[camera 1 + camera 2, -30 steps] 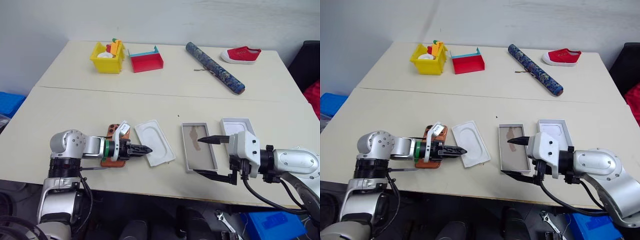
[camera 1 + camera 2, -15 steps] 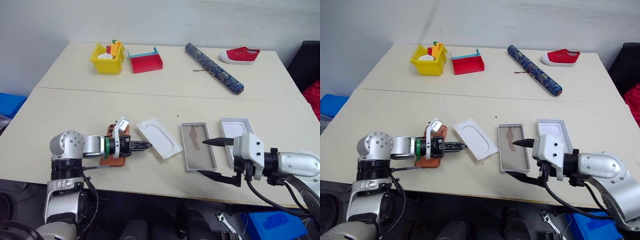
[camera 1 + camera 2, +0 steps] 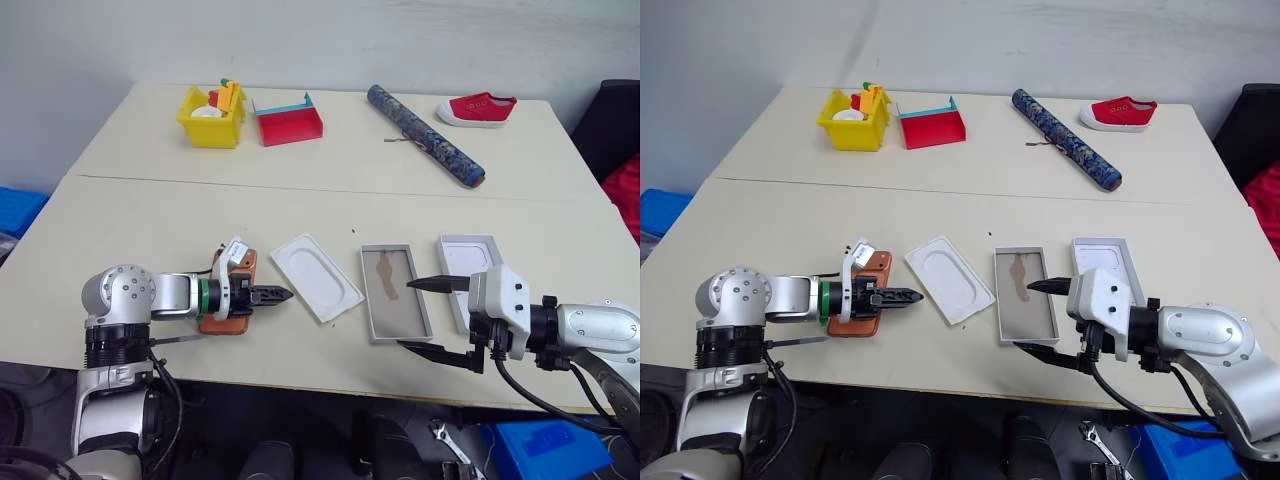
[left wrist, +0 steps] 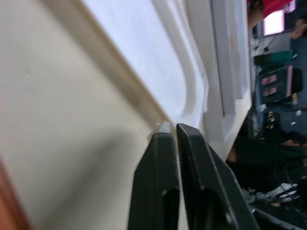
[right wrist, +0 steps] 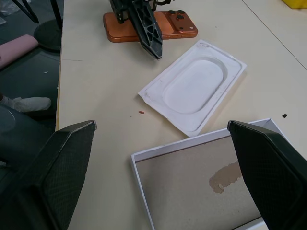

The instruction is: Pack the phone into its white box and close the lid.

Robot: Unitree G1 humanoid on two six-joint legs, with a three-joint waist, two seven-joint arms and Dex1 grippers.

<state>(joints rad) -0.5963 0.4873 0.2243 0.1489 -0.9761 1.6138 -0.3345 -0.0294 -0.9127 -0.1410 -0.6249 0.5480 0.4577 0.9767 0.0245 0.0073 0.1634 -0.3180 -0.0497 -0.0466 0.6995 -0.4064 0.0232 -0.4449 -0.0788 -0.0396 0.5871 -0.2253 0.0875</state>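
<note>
My left gripper's shut fingers are short of the insert, which lies crooked to the white box, so next I open, pinch the insert's long edge (image 3: 301,290) and turn it square.
The orange phone (image 5: 180,29) lies flat at the table's front left, its camera cluster at the far corner. My left gripper (image 3: 283,295) lies low over it, shut with nothing between its fingers; its tips stop just short of the white insert (image 3: 318,290) with the oval hollow. Right of the insert lies the white box (image 3: 395,305) with its brownish floor, empty. The all-white lid (image 3: 465,262) lies open side up right of the box. My right gripper (image 3: 405,314) stands open at the box's near right corner, holding nothing.
On the far table stand a yellow bin (image 3: 212,112) of small parts, a red tray (image 3: 288,121), a patterned rolled tube (image 3: 425,135) and a red shoe (image 3: 477,107). A seam runs between the two tables. Blue crates (image 3: 20,210) sit on the floor at the left.
The insert has swung round and slid slightly right from where it lay a second ago. My left gripper has since drawn back left, off its edge. The right gripper has moved slightly right.
</note>
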